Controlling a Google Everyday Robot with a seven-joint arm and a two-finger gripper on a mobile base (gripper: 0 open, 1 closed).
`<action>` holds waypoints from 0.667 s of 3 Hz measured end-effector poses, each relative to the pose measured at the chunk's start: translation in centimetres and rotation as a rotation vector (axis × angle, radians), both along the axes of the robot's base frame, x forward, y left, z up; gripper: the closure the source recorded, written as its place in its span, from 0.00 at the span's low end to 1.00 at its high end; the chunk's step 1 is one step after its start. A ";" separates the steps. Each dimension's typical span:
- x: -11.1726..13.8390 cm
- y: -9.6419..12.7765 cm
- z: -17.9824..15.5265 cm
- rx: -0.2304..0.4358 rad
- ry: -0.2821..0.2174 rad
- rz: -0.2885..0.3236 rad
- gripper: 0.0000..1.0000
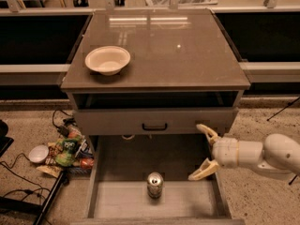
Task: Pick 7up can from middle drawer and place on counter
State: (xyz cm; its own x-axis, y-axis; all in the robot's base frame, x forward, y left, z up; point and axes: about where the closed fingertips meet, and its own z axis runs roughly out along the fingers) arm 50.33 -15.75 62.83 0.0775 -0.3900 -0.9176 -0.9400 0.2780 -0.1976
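Next, my gripper will go to the 7up can's upper body (pixel 154 181) in the open middle drawer and close there.
The 7up can (pixel 154 185) stands upright on the pale plank floor of the pulled-out middle drawer (pixel 187 201), near its centre front. My gripper (pixel 201 151) is open, its two pale fingers spread wide, one above the other. It hangs over the drawer's right side, to the right of the can and slightly behind it, not touching it. The white arm reaches in from the right edge. The glossy brown-grey counter (pixel 183 50) tops the cabinet above.
A white bowl (pixel 107 59) sits on the counter's left side. A grey drawer front with a small black handle (pixel 154 126) is above the open drawer. Snack bags (pixel 68 150), a small white dish (pixel 38 153) and cables lie on the floor at left.
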 end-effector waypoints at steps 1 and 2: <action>-0.1 3.0 -5.5 0.018 0.024 0.042 0.00; -0.7 5.8 -10.2 0.030 0.061 0.088 0.00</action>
